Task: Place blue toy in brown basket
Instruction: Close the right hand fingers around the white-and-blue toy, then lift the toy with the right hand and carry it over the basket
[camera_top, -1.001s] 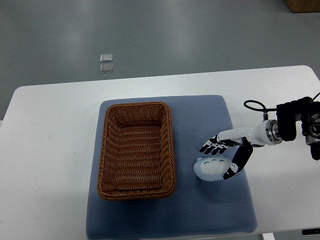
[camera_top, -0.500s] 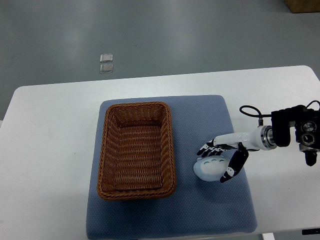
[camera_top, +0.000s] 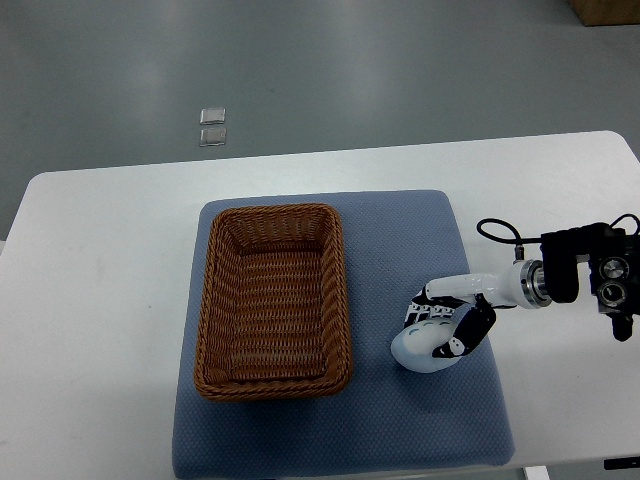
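Observation:
Next, my right gripper lets go of the blue toy near the middle of the brown basket's woven bottom (camera_top: 254, 301).
A pale blue rounded toy (camera_top: 418, 349) lies on the blue mat (camera_top: 400, 250), just right of the brown wicker basket (camera_top: 272, 299). My right hand (camera_top: 437, 327) reaches in from the right edge and has its fingers curled over the top of the toy, with the thumb against its right side. The toy still rests on the mat. The basket is empty. No left arm shows.
The mat lies on a white table (camera_top: 100, 300). Two small clear squares (camera_top: 212, 127) sit on the grey floor beyond the table's far edge. A brown box corner (camera_top: 608, 10) shows at the top right.
My right hand has lowered and closed from spread fingers beside the toy to a curl around it. The forearm has dropped slightly toward the near edge.

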